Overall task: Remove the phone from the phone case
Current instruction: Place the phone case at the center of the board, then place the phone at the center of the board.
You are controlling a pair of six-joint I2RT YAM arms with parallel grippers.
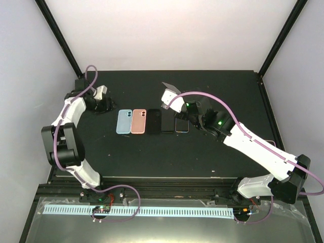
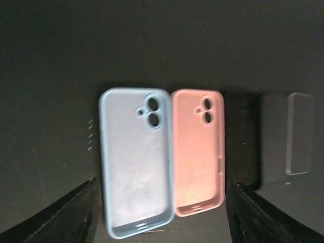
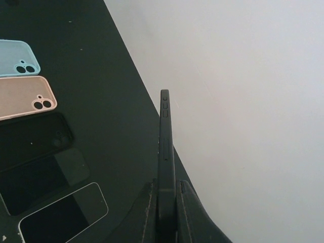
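My right gripper holds the black phone by its end. Next, my left gripper takes one long edge (image 3: 165,134) before my right gripper takes the opposite edge.
My right gripper (image 1: 168,97) is shut on a black phone (image 1: 170,86) and holds it raised above the row on the table. In the right wrist view the phone (image 3: 165,147) stands edge-on between the fingers (image 3: 147,215); whether a case is on it I cannot tell. On the table lie an empty blue case (image 1: 123,121), an empty pink case (image 1: 138,121) and a black case (image 1: 153,121). My left gripper (image 1: 104,100) is open and empty, back left of the row. Its view looks down on the blue case (image 2: 134,159) and the pink case (image 2: 198,154).
Right of the black case lie a dark phone (image 1: 167,123) and a phone with a light rim (image 1: 181,125). Both show in the right wrist view, the dark one (image 3: 43,177) and the light-rimmed one (image 3: 63,212). The black table (image 1: 212,152) ends at white walls behind.
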